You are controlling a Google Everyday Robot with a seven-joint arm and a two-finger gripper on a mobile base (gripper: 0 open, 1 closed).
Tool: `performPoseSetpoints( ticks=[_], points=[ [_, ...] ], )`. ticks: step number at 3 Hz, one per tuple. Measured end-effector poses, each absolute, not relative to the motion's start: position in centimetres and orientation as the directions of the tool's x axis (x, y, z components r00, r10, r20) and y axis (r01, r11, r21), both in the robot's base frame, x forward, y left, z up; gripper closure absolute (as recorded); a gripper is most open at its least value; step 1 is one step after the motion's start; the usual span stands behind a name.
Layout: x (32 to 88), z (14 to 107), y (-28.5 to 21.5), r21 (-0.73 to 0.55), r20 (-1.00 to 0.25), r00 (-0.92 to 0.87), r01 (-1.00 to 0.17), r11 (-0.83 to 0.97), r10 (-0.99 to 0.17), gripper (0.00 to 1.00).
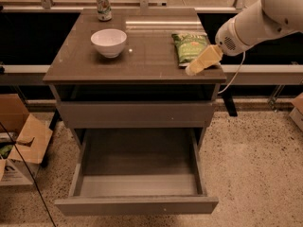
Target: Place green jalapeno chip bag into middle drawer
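Note:
The middle (191, 45) of the green jalapeno chip bag, inward from the near corner where the fingers hang now, will be gripped by my gripper.
The green jalapeno chip bag (189, 47) lies flat on the right side of the cabinet top (142, 60). My gripper (194, 69) hangs from the white arm (258, 20) that comes in from the right. It is at the bag's near right corner, just above the top's front edge, tip pointing down and left. It holds nothing. The middle drawer (136, 205) is pulled out below, and its flat floor is bare.
A white bowl (109, 41) stands on the left of the top, and a green-and-white can (102, 5) at the back left. A shut drawer with a taller front (136, 115) sits above the open one. Cardboard boxes (21, 143) lie on the floor at left.

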State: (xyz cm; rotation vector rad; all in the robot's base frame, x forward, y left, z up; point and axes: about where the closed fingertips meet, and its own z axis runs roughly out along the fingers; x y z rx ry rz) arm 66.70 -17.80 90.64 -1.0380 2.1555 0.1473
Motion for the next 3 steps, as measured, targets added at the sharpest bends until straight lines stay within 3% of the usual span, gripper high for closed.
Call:
performPoseSetpoints(
  ticks=[3],
  points=[
    [70.0, 89.4, -15.6, -0.146, -0.718, -0.417, -0.692, 0.707, -0.557, 0.00]
  ],
)
